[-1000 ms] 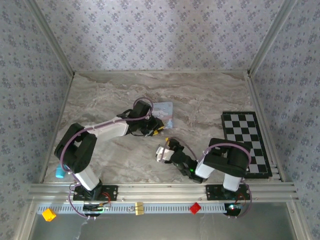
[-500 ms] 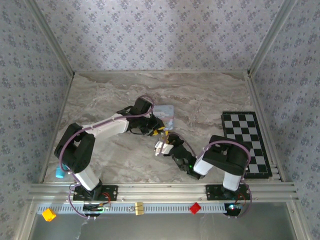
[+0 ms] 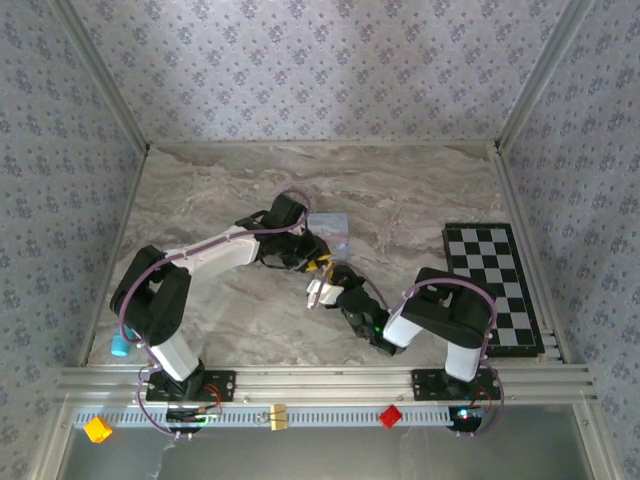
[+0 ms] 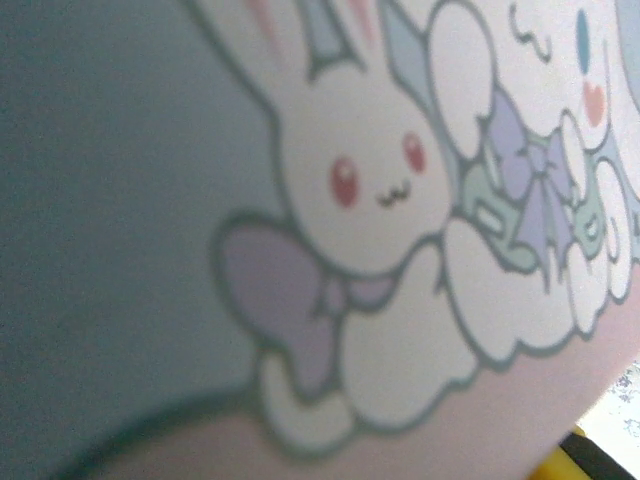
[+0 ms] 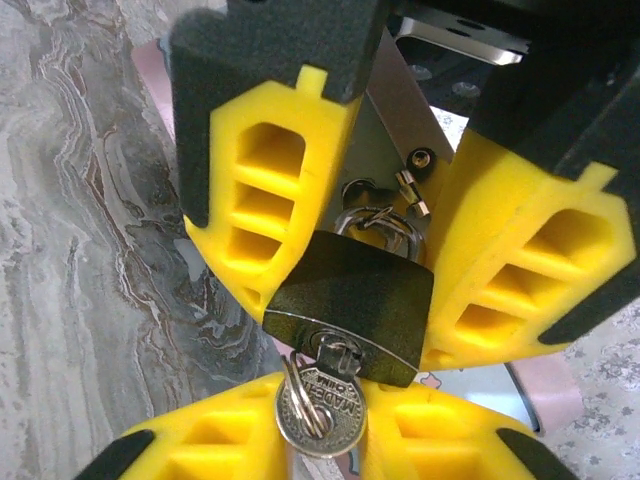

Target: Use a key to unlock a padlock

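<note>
The key's round head lies broadside across the fingers of my right gripper, so next I open that gripper, turn it around and pinch the key's flat sides [image 5: 338,398].
The dark padlock [image 5: 350,300] hangs between the yellow fingers [image 5: 260,200] of my left gripper [image 5: 348,322], which is shut on its body. Its metal shackle [image 5: 380,218] passes through a fitting on the light-blue cartoon tin behind it. A round silver key [image 5: 322,418] sits in the keyhole, and my right gripper [image 5: 325,440] is shut on its head from below. From above, the left gripper [image 3: 316,260] and right gripper [image 3: 324,286] meet just in front of the tin [image 3: 330,224]. The tin's rabbit picture [image 4: 380,200] is very close in the left wrist view.
A black-and-white checkerboard [image 3: 495,285] lies at the right of the marble table [image 3: 420,190]. A small blue object [image 3: 120,345] rests by the left wall. Yellow [image 3: 97,429] and red [image 3: 390,416] cubes sit on the front rail.
My right gripper has moved back and left to the left gripper and brought its jaws to the key. The tin looks tilted up more than before.
</note>
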Available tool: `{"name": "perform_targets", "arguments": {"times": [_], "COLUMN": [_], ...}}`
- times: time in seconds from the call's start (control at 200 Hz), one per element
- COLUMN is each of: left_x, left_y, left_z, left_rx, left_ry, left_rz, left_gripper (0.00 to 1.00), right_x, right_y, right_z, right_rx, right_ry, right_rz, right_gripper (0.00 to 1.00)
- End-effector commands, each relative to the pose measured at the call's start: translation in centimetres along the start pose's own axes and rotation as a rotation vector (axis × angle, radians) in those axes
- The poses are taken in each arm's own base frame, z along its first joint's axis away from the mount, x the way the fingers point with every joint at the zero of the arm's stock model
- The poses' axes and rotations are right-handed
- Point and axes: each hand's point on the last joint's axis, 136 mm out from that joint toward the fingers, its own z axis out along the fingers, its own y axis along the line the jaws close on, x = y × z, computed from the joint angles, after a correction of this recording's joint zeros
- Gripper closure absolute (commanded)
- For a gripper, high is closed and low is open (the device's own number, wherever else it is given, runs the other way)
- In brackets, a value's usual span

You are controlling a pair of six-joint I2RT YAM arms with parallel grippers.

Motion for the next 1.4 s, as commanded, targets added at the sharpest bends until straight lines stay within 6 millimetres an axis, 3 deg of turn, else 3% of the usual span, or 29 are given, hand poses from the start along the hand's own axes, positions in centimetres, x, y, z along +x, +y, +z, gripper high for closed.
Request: {"name": "perform_targets", "arguments": {"times": [0.0, 0.135, 0.305, 0.495, 1.019, 1.179, 1.394], "left_x": [0.2, 0.1, 0.4, 0.8, 1.0, 0.7, 0.3], "left_y": [-1.6, -1.5, -1.9, -2.4, -2.3, -2.4, -2.3], "left_z": [-0.3, -0.1, 0.0, 0.4, 0.4, 0.4, 0.0], "left_rx": [0.026, 0.02, 0.031, 0.047, 0.046, 0.043, 0.029], "left_ry": [0.005, -0.001, -0.004, 0.001, -0.01, -0.017, -0.029], "left_rz": [0.04, 0.041, 0.041, 0.042, 0.034, 0.033, 0.032], "left_gripper": [0.73, 0.73, 0.74, 0.74, 0.74, 0.74, 0.74], "right_x": [0.0, -0.1, 0.4, -0.1, 0.3, 0.3, 0.2], "right_y": [-0.6, -0.6, -0.8, -0.2, 0.0, -0.2, -0.5], "right_z": [0.5, 0.4, -0.6, -1.1, -1.1, -1.6, -2.1], "right_rx": [0.037, 0.03, -0.036, -0.128, -0.102, -0.052, -0.029], "right_ry": [0.013, 0.013, 0.004, -0.01, 0.001, -0.008, -0.044], "right_rz": [0.016, 0.065, 0.284, 0.432, 0.451, 0.374, 0.344], "right_gripper": [0.83, 0.92, 1.0, 1.0, 1.0, 0.81, 0.75]}}
